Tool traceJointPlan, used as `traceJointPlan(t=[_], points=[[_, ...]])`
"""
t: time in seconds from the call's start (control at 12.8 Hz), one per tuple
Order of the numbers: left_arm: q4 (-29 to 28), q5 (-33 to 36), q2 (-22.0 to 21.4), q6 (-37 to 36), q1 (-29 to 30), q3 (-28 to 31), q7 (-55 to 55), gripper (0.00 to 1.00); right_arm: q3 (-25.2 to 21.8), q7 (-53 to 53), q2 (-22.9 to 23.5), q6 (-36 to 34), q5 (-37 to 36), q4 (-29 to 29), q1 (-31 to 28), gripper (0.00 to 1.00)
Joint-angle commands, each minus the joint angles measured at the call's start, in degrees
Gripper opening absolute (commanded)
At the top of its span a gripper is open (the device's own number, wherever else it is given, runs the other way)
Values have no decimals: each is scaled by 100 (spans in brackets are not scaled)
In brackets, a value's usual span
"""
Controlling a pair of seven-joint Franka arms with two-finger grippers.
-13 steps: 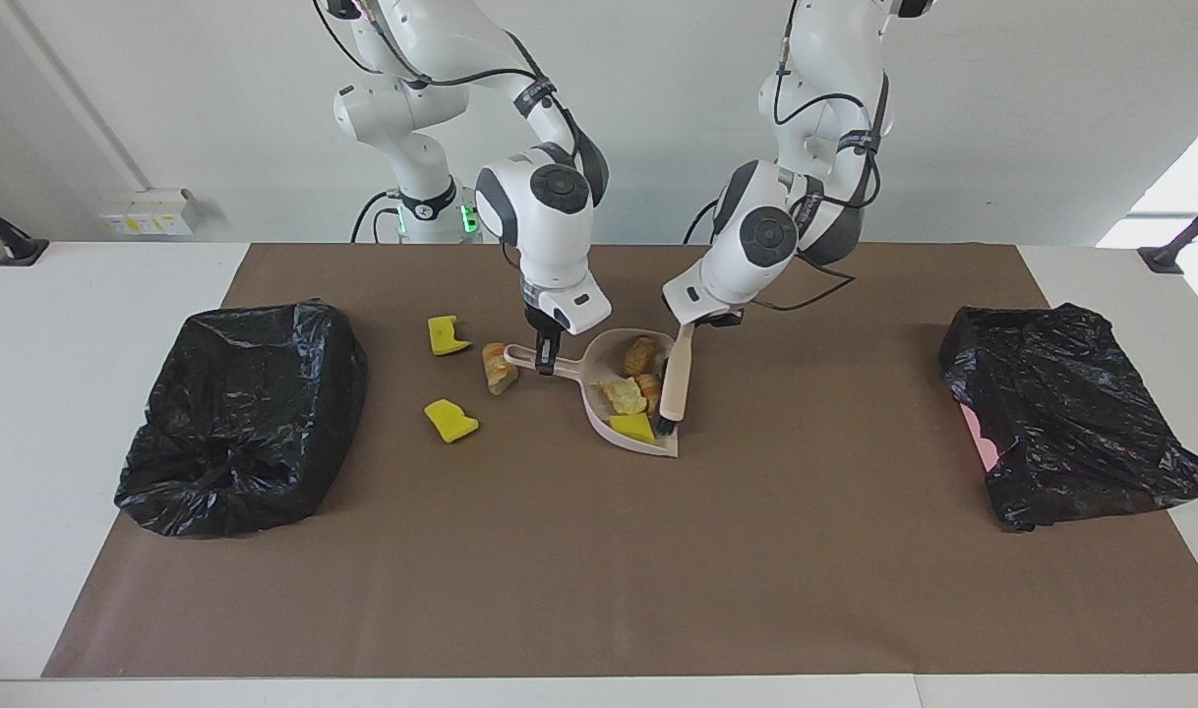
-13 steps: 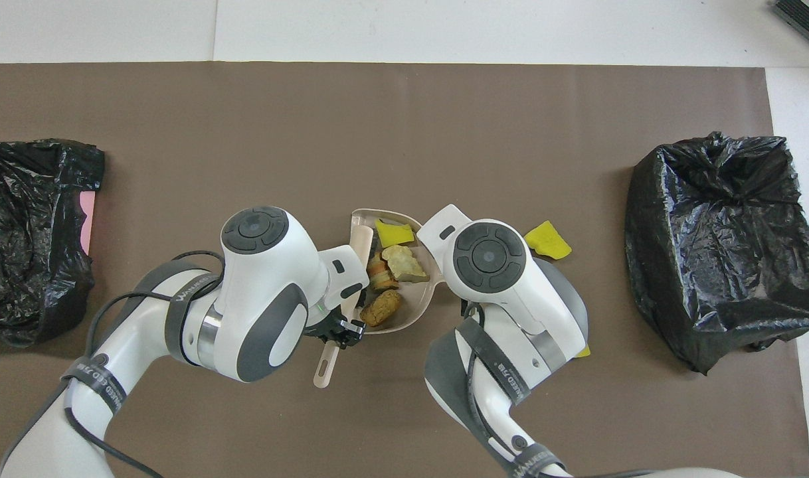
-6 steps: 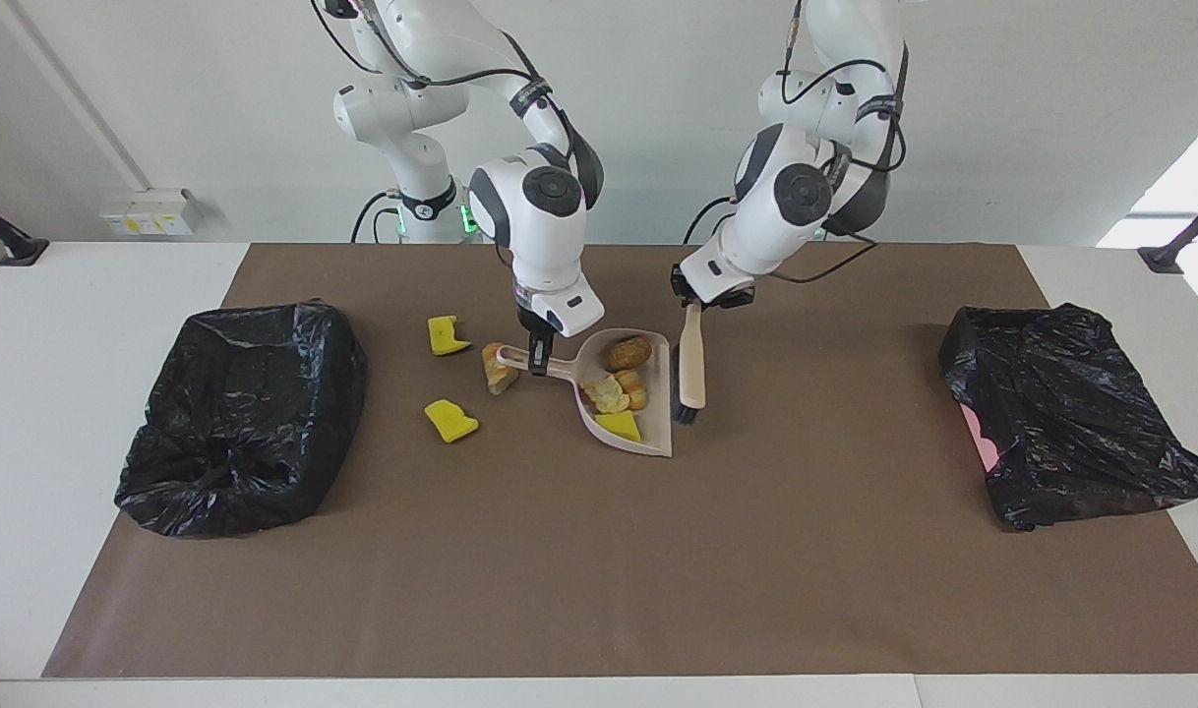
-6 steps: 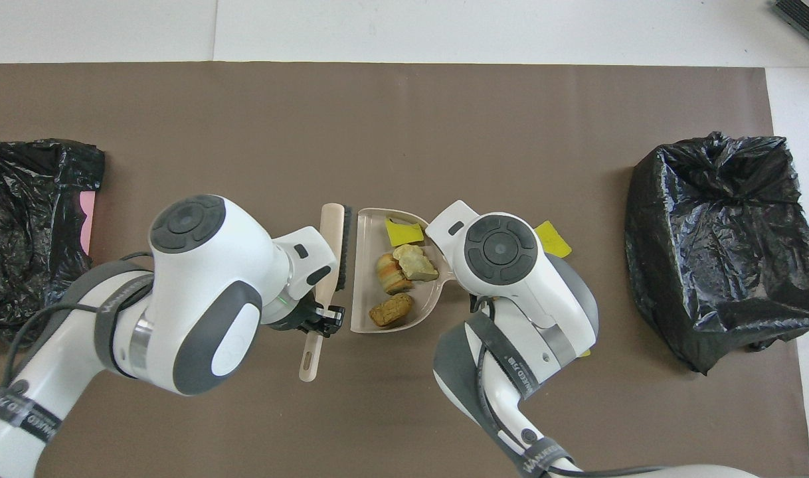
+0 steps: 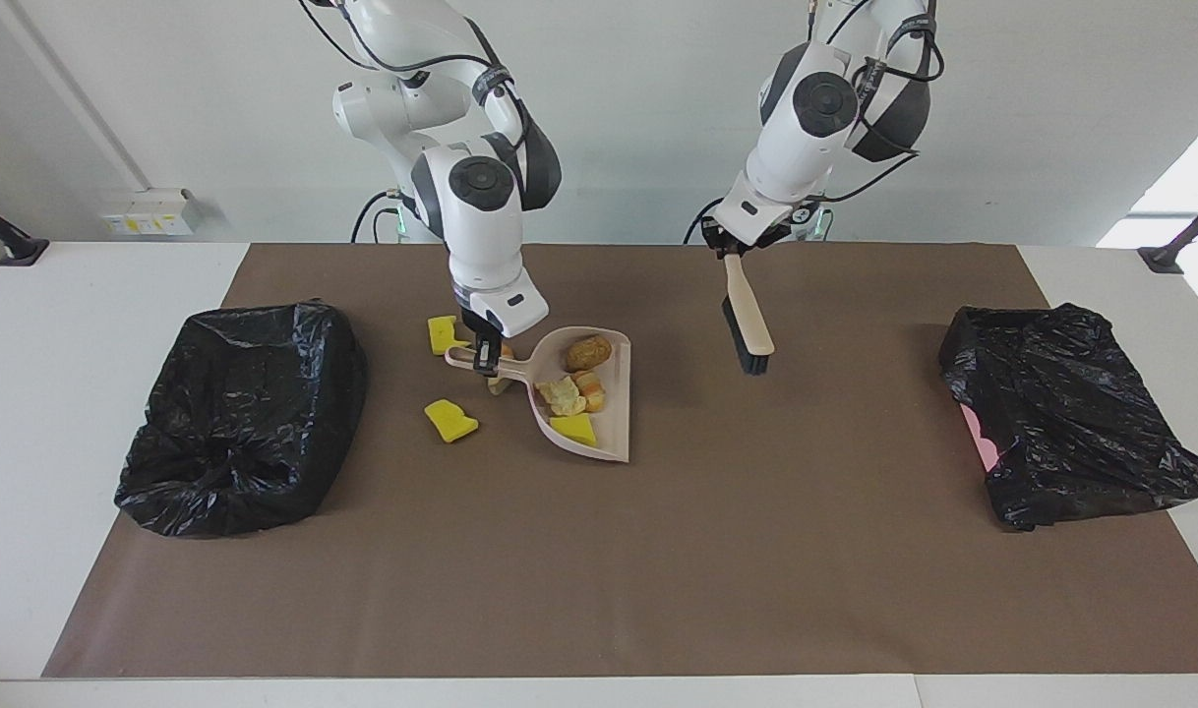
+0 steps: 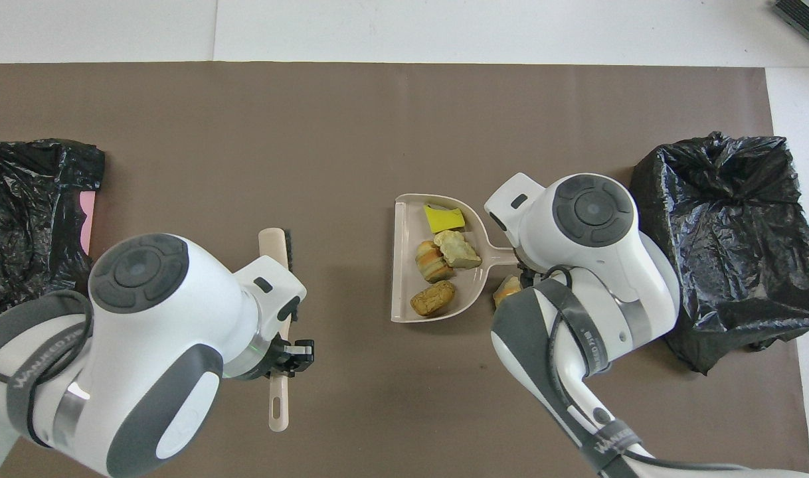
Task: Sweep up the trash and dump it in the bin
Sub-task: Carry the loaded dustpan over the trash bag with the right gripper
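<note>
I need to set the brush down with my left gripper on the bare brown mat at the near side of the beige dustpan (image 6: 370, 401).
My right gripper (image 5: 483, 356) is shut on the handle of the beige dustpan (image 5: 614, 413), which it holds just over the mat. The pan (image 6: 399, 265) carries several pieces of trash: a yellow wedge (image 5: 574, 429), a pale lump (image 5: 563, 393), a layered lump (image 6: 432, 260) and a brown lump (image 5: 587, 351). Two yellow wedges (image 5: 444, 334) (image 5: 449, 420) and a bread lump (image 6: 507, 289) lie on the mat by the handle. My left gripper (image 5: 732, 251) is shut on the brush (image 5: 747, 320), raised clear of the pan, bristles down.
A black-bagged bin (image 5: 245, 418) stands at the right arm's end of the brown mat, close to the loose wedges. A second black-bagged bin (image 5: 1066, 428) stands at the left arm's end. In the overhead view my right arm hides the two loose wedges.
The brush has lifted out of the dustpan and swung up toward the left arm's end. The dustpan with its load has moved toward the right arm's end, over the bread lump.
</note>
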Motion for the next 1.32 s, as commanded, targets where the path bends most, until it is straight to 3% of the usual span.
traceJointPlan(t=[0.0,0.23,0.47,0.7,1.25], points=[[-807,-263,-305,491,-636,46,-315,0,54,-860,-78,-567,220,405,-472,0],[-1439,-519,-111,1754,-1297,37,-482,0,37,-1651,-131,-1016,431,713,-955,0],[-1503,-686,319,2354,-1799,37,-885,0,2,-2425,-288,-1456,440,810,-1360,0],[-1616,-976,258,2427,-1947,46,-974,0,-25,-3347,-368,-1772,309,1020,-1624,0],[-1933,-1003,258,2549,-2098,46,-844,0,-25,-4701,-237,-2098,160,1812,-3362,0]])
